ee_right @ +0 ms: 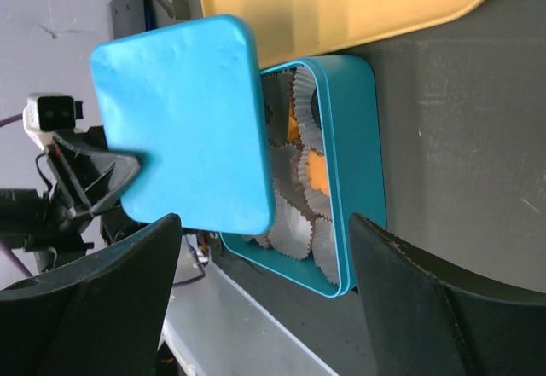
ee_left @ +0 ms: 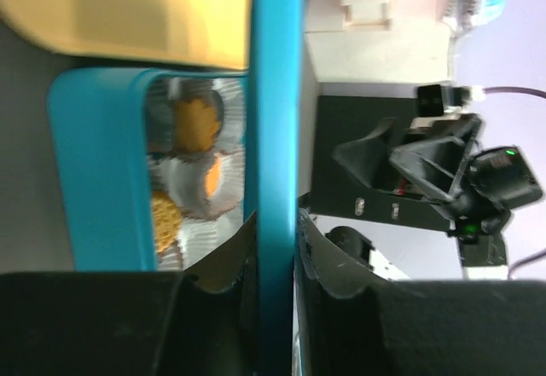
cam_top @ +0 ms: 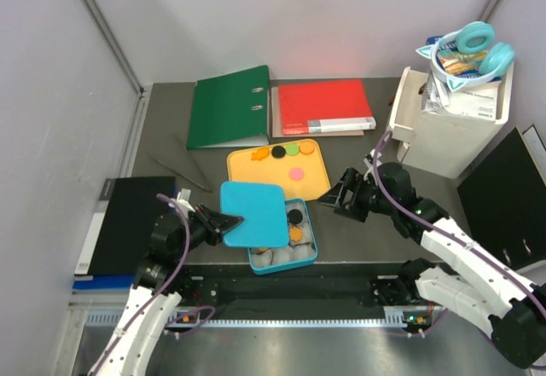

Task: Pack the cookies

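The teal lid juts past the teal box's side; my left gripper, therefore, should set it on the box, then retake the lid's edge [cam_top: 222, 202] to align it.
A teal box [cam_top: 309, 251] lined with grey paper cups stands near the table's front. It holds a black cookie [cam_top: 295, 216] and orange cookies [cam_top: 296, 233]. My left gripper [cam_top: 229, 222] is shut on the left edge of the teal lid [cam_top: 253, 213] and holds it level above the box's left half. In the left wrist view the lid [ee_left: 275, 95] shows edge-on between the fingers, with orange cookies [ee_left: 198, 124] in cups below. Black [cam_top: 278, 152], green [cam_top: 292, 149], orange [cam_top: 305, 147] and pink [cam_top: 296, 172] cookies lie on the yellow tray [cam_top: 317, 180]. My right gripper [cam_top: 341, 195] is open and empty, right of the box.
A green binder [cam_top: 229, 106] and a red folder [cam_top: 322, 107] lie at the back. A white bin [cam_top: 444, 124] with blue headphones [cam_top: 478, 48] stands at the back right. A black folder [cam_top: 128, 222] lies at the left edge. A black case [cam_top: 503, 193] stands at the right.
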Robot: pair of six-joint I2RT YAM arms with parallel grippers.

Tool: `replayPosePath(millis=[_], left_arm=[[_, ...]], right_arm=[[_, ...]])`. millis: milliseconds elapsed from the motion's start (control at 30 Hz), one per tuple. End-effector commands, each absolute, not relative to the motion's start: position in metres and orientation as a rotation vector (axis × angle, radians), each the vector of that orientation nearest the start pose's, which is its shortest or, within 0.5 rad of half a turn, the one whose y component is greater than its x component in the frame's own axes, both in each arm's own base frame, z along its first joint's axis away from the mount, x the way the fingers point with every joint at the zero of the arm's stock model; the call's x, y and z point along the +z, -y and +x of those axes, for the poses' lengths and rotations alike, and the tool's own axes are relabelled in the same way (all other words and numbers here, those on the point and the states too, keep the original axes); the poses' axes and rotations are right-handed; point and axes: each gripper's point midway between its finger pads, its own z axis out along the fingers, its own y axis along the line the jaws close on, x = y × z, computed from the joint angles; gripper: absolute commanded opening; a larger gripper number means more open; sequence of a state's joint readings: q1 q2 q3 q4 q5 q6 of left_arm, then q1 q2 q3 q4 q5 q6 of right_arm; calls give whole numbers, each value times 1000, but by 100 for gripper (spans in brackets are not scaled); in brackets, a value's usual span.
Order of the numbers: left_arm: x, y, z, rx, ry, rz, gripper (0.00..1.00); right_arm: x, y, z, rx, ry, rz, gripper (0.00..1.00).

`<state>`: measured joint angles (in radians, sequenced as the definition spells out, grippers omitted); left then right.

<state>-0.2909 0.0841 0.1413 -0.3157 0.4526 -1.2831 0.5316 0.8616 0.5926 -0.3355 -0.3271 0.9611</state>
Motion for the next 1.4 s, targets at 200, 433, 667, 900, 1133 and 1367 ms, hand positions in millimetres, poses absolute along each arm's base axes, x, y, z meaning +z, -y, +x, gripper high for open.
replayPosePath(millis=[200,433,667,900,1133,1367], left_arm=[[124,174,158,-1388,-2193,-602,21],[114,173,151,-1360,-2268,-616,24],[107,169,143,-1313,-2309,-609,25],[120,171,150,-1334,-2262,-602,25],[106,170,148,-1319,-2305,-615,35],[98,168,145,-1279,-2354,-621,53]], right_arm=[[156,-217,192,1169,-2350,267,79],[147,-214,193,1132,-2372,276,79],[133,-215,187,1058,-2444,160,77],[116,-227,179,948,-2528,-4,73],[109,-241,184,929,-2557,-32,73],[120,-238,189,903,-2526,-34,74]])
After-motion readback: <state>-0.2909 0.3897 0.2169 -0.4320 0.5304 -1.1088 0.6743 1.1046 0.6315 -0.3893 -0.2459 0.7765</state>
